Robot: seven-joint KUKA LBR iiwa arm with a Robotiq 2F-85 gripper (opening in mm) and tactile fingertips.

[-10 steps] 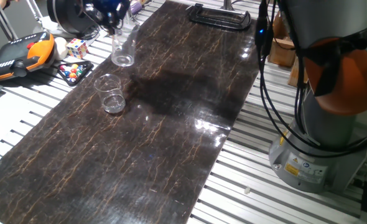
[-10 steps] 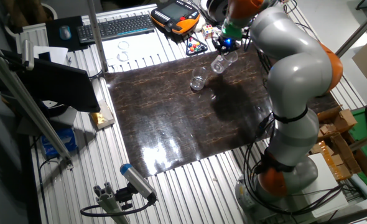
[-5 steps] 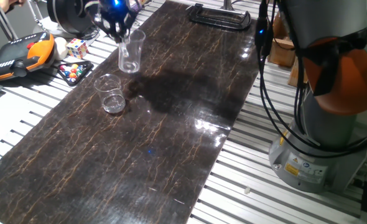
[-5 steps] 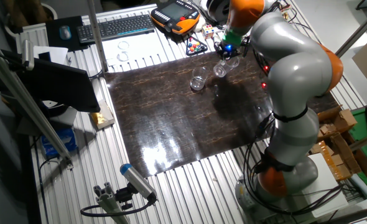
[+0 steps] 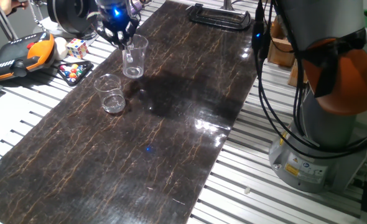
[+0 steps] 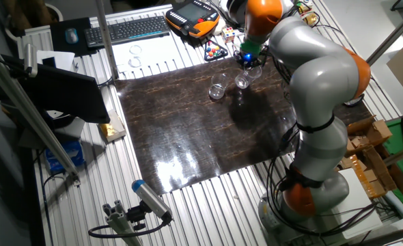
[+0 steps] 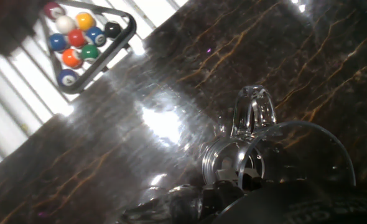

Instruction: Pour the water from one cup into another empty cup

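Observation:
The taller tumbler, now held upright at the mat's far part, will be let go by my gripper on the dark mat (image 5: pixel 137 82) (image 7: pixel 225 160), close beside the shorter tumbler and toward the black clamp.
My gripper (image 5: pixel 122 38) is shut on the rim of the taller, narrower clear tumbler (image 5: pixel 134 57) and holds it upright at the far left part of the dark marbled mat (image 5: pixel 171 130). The shorter, wider clear tumbler (image 5: pixel 111 94) stands on the mat just in front and to the left of it, a little apart. In the other fixed view the gripper (image 6: pixel 246 61) holds the tall tumbler (image 6: pixel 242 81) to the right of the short one (image 6: pixel 218 91). The hand view looks down into the held tumbler (image 7: pixel 295 155). I cannot make out the water.
A triangle of pool balls (image 5: pixel 74 70) lies beside the mat and also shows in the hand view (image 7: pixel 84 40). A puzzle cube (image 5: pixel 76 48) and an orange pendant (image 5: pixel 22 53) lie beyond it. A black clamp (image 5: pixel 221 15) sits at the mat's far end. The arm's base (image 5: pixel 320 149) stands on the right.
The gripper has carried the tall tumbler from the mat's far left edge inward and a little lower, beside the short tumbler. The short tumbler has not moved.

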